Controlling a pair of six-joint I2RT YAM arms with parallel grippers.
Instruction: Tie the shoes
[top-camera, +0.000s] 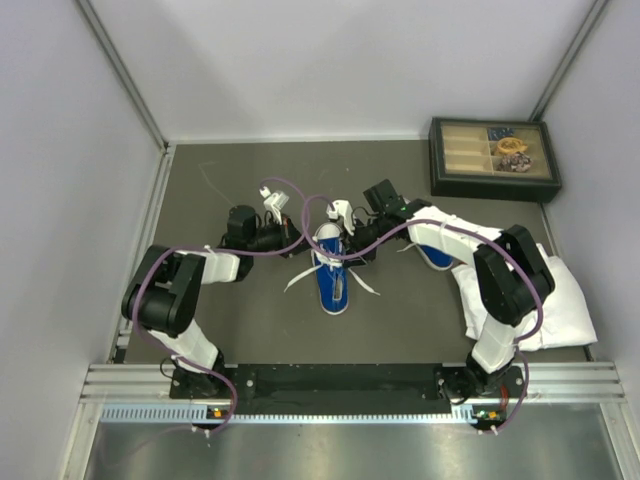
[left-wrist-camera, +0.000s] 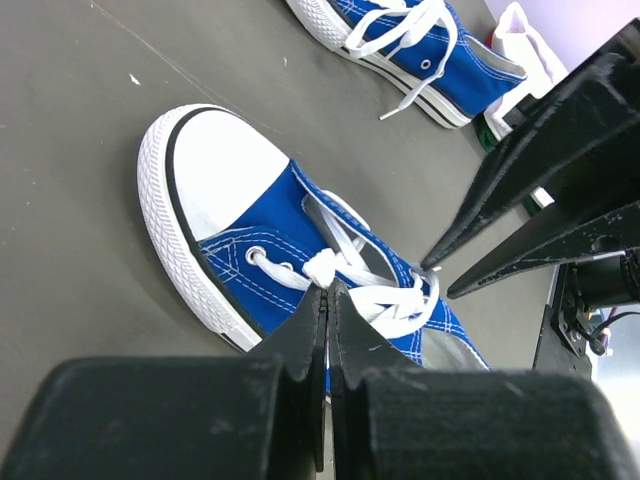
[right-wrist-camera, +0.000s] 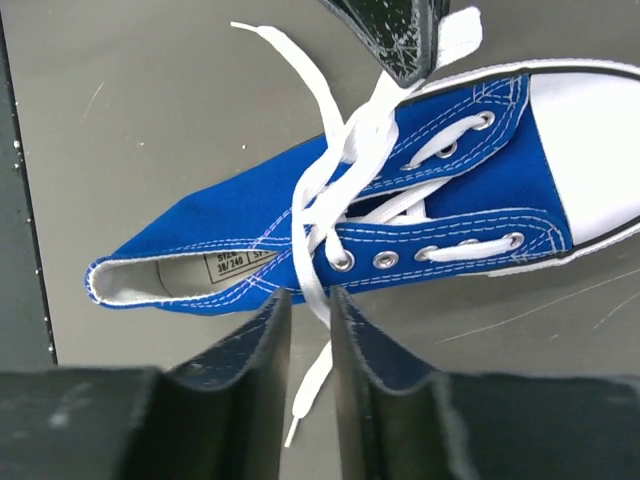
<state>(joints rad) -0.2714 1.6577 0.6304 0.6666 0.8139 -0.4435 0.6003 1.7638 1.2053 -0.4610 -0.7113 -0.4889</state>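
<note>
The white lace lies loose between my right fingers, so I will pinch the lace beside the shoe's edge (right-wrist-camera: 314, 297) before carrying it toward my left gripper.
One blue shoe (top-camera: 333, 282) lies mid-table, its white toe cap toward the back wall; it also shows in the left wrist view (left-wrist-camera: 235, 205) and the right wrist view (right-wrist-camera: 440, 215). The other shoe (top-camera: 437, 259) (left-wrist-camera: 420, 50) lies to its right, partly under the right arm. My left gripper (top-camera: 306, 246) (left-wrist-camera: 329, 290) is shut at the shoe's left side, pinching a white lace (left-wrist-camera: 322, 266). My right gripper (top-camera: 356, 251) (right-wrist-camera: 310, 300) hovers at the shoe's right side, jaws a little apart, with the other lace end (right-wrist-camera: 317, 290) running between them without being clamped.
A white cloth (top-camera: 562, 300) lies at the right edge under the right arm. A dark compartment box (top-camera: 495, 158) with small items stands at the back right. Grey walls enclose the table on three sides.
</note>
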